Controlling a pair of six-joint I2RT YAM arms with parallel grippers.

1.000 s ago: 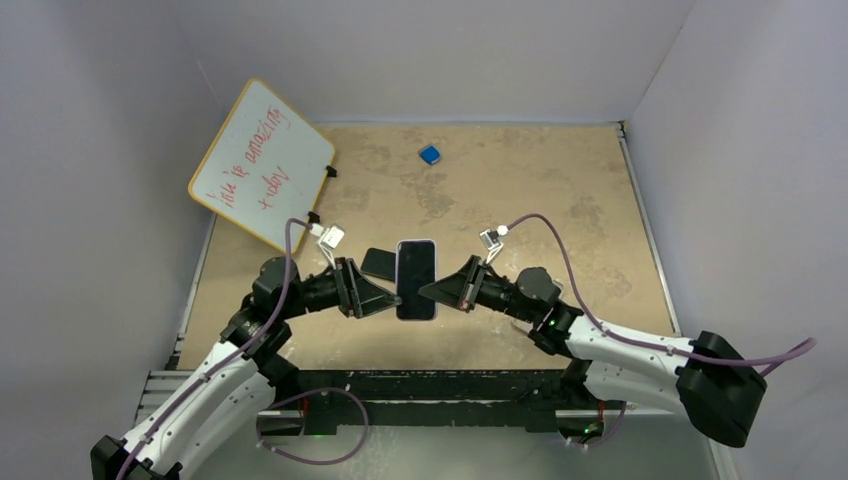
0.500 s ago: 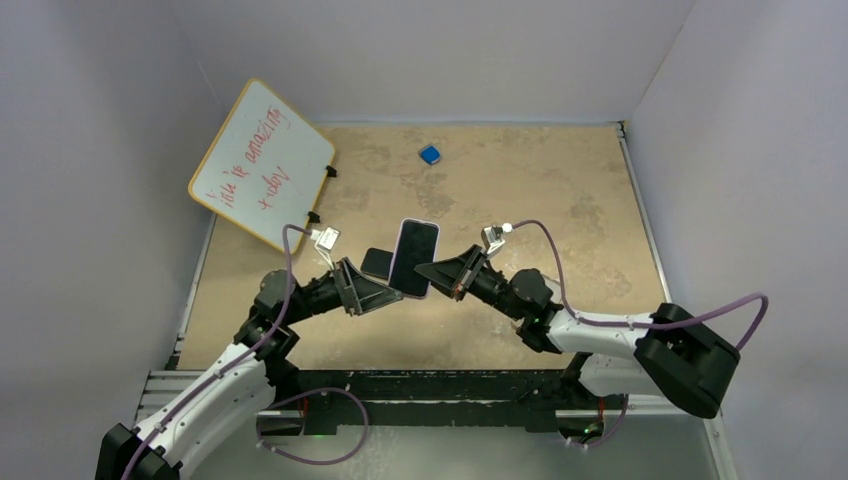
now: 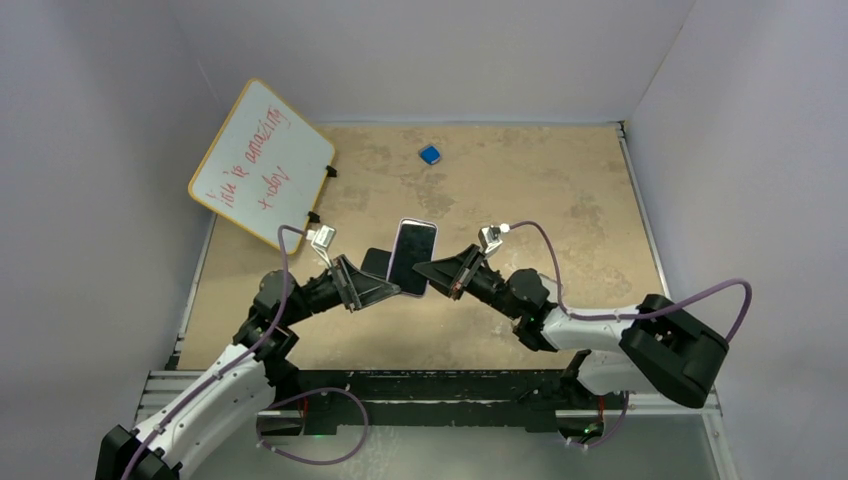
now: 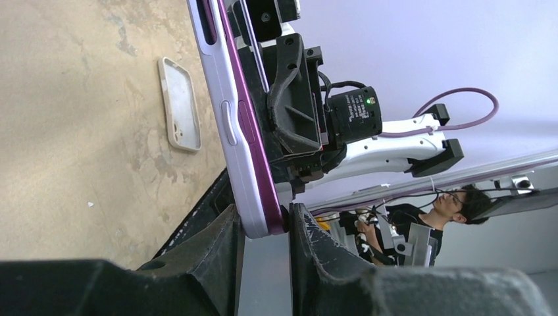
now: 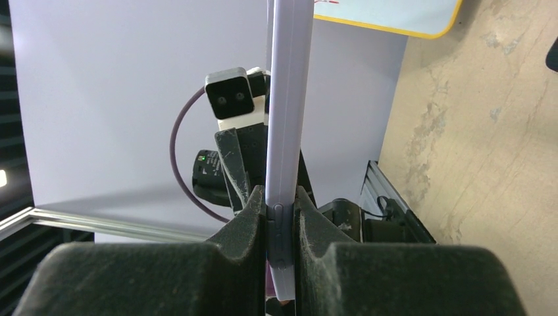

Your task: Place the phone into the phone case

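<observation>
My left gripper is pinching the corner while the purple phone body sticks out of the lilac case along its edge, so I need to regrasp nearer the side button (image 4: pixel 229 122).
The phone (image 3: pixel 412 256), dark screen up, sits in a lilac case and hangs tilted above the table between both grippers. In the left wrist view the lilac case (image 4: pixel 220 92) lies against the purple phone body (image 4: pixel 249 141). My left gripper (image 3: pixel 398 290) is shut on its near left corner, both layers between the fingers (image 4: pixel 263 220). My right gripper (image 3: pixel 421 270) is shut on the right edge. In the right wrist view the lilac edge (image 5: pixel 287 99) with its side buttons is pinched between the fingers (image 5: pixel 281 204).
A second flat dark piece lies on the table under the phone's left side; a pale, empty phone case on the table shows in the left wrist view (image 4: pixel 179 104). A whiteboard (image 3: pixel 262 163) leans at the back left. A small blue object (image 3: pixel 430 154) lies at the back.
The phone has been carried a little away from the arms and to the left, and turned from straight to tilted. The right gripper stayed shut on it; the left gripper has closed on it.
</observation>
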